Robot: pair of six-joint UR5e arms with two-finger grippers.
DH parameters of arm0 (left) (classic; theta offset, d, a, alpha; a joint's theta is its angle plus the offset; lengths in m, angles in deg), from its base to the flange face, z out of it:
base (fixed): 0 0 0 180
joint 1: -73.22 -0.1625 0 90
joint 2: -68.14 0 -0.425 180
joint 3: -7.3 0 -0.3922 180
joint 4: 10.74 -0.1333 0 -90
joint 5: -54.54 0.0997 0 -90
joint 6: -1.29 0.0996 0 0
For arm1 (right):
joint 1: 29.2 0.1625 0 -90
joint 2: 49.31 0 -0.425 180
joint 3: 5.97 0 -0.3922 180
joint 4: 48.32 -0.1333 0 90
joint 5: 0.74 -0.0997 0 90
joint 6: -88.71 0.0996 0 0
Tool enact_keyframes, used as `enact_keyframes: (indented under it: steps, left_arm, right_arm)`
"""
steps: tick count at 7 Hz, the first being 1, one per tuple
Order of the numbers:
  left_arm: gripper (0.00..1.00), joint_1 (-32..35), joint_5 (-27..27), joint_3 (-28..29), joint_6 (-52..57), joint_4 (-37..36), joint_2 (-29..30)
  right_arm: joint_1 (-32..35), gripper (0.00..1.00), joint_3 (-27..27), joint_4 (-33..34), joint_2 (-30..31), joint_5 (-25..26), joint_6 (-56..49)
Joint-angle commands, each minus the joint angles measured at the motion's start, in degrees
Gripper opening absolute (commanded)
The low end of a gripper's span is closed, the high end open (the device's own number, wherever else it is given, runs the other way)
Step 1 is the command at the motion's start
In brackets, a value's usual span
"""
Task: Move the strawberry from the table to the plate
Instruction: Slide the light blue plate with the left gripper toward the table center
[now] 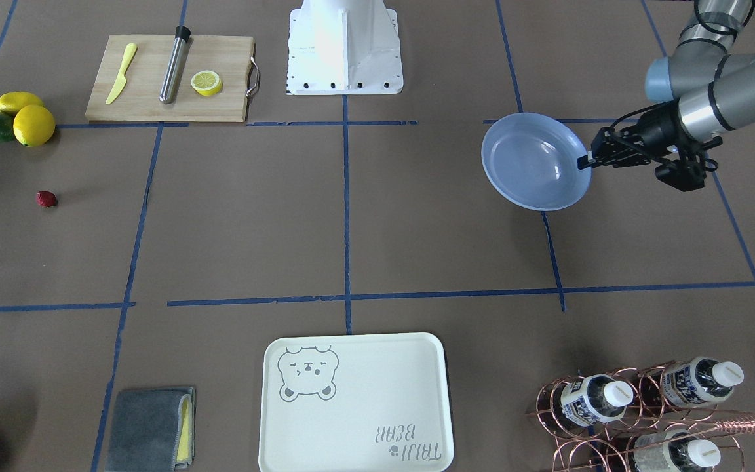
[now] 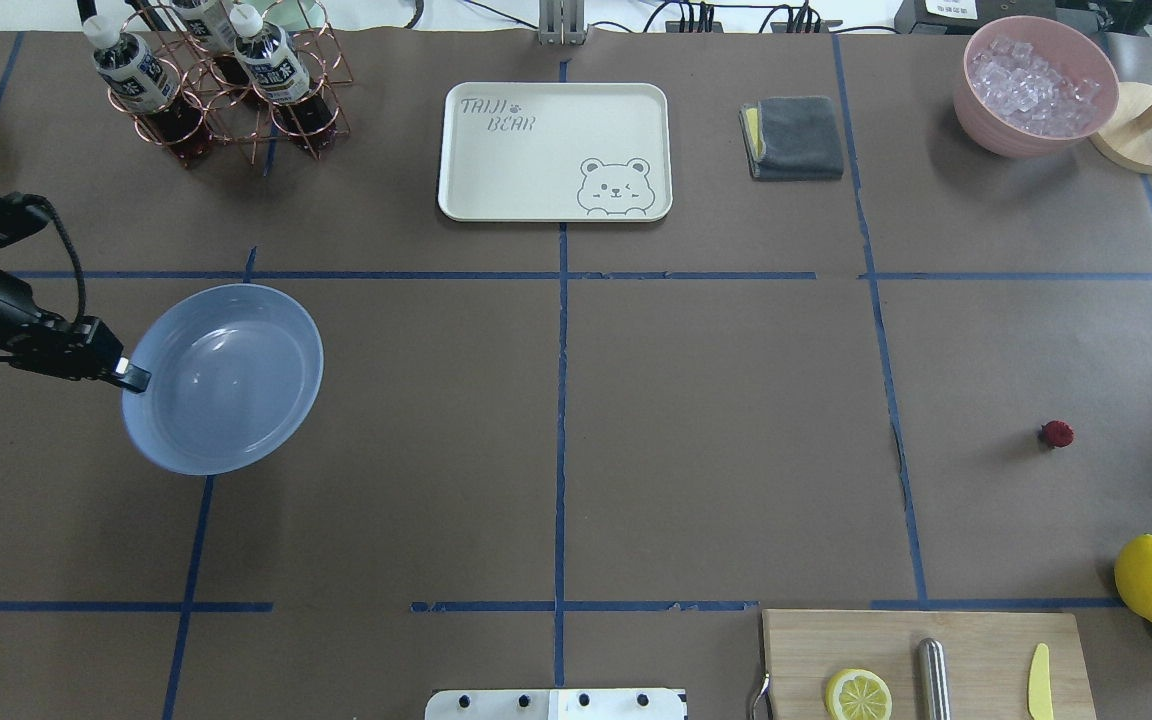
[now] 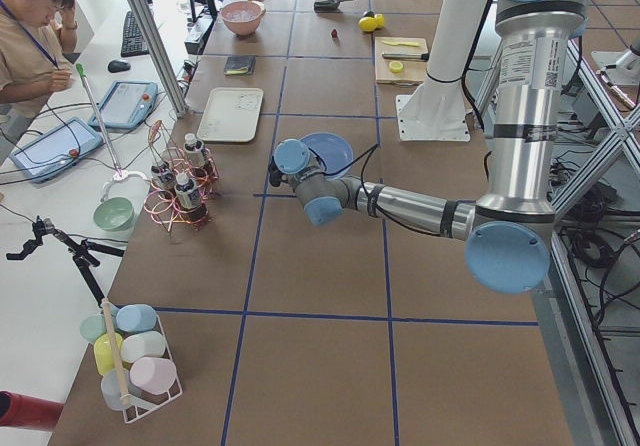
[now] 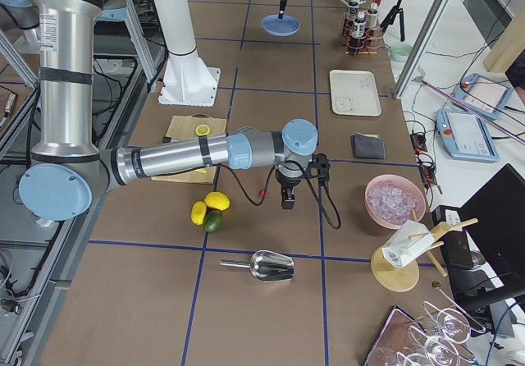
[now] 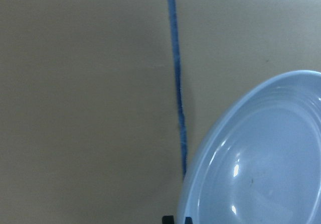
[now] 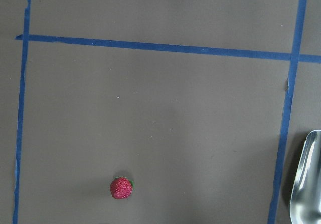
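Observation:
I need to let go of the light-blue plate, now held above the table on my left side, with my left gripper on the blue line (image 1: 345,210) between the white base and the bear tray.
The small red strawberry (image 1: 46,198) (image 2: 1057,433) lies alone on the brown table (image 1: 417,229), just in front of the lemons. In the right wrist view the strawberry (image 6: 122,188) sits low and left of centre, and no fingers show there. My right gripper (image 4: 287,202) hangs over that area and shows only in the exterior right view, so I cannot tell its state. At the other end of the table, my left gripper (image 1: 590,159) (image 2: 131,375) is shut on the rim of the light-blue plate (image 1: 535,160) (image 2: 226,375) (image 5: 261,158), which looks slightly tilted.
A cutting board (image 1: 171,98) holds a lemon half, a yellow knife and a steel rod. Lemons and an avocado (image 1: 17,118) lie beside it. Farther off are the cream bear tray (image 1: 354,403), a bottle rack (image 1: 639,413), a grey cloth (image 1: 151,429), an ice bowl (image 2: 1036,85) and a metal scoop (image 6: 306,179).

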Motion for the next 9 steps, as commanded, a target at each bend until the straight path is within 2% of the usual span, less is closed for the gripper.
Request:
enact_keyframes:
  steps: [1, 3, 4, 5, 6, 9]
  left_arm:
    - [0.00, -13.6, 14.4, 1.3, -22.4, 2.5, 12.0]
    - [0.00, -20.9, 23.4, 4.8, -27.8, 2.1, 18.9]
    - [0.00, -22.3, 26.2, 5.2, -27.8, -0.7, 20.2]
    - [0.00, -23.7, 29.9, 8.1, -27.2, -5.2, 23.1]
    - [0.00, -24.4, 31.7, 9.1, -26.9, -6.6, 23.5]
    - [0.00, -24.4, 32.3, 9.5, -25.2, -8.3, 23.2]
  right_arm:
    - [0.0, 1.00, 0.0, -0.1, 0.0, -0.6, -0.1]
    - [0.0, 1.00, 0.0, 0.0, 0.0, -0.8, -0.2]
    - [0.0, 1.00, 0.0, 0.0, 0.0, -0.9, -0.1]
    - [0.0, 1.00, 0.1, -0.1, 0.0, -0.9, -0.2]
    - [0.0, 1.00, 0.1, -0.1, 0.0, -0.9, -0.1]
    - [0.0, 1.00, 0.6, -0.1, 0.0, -1.1, -0.1]
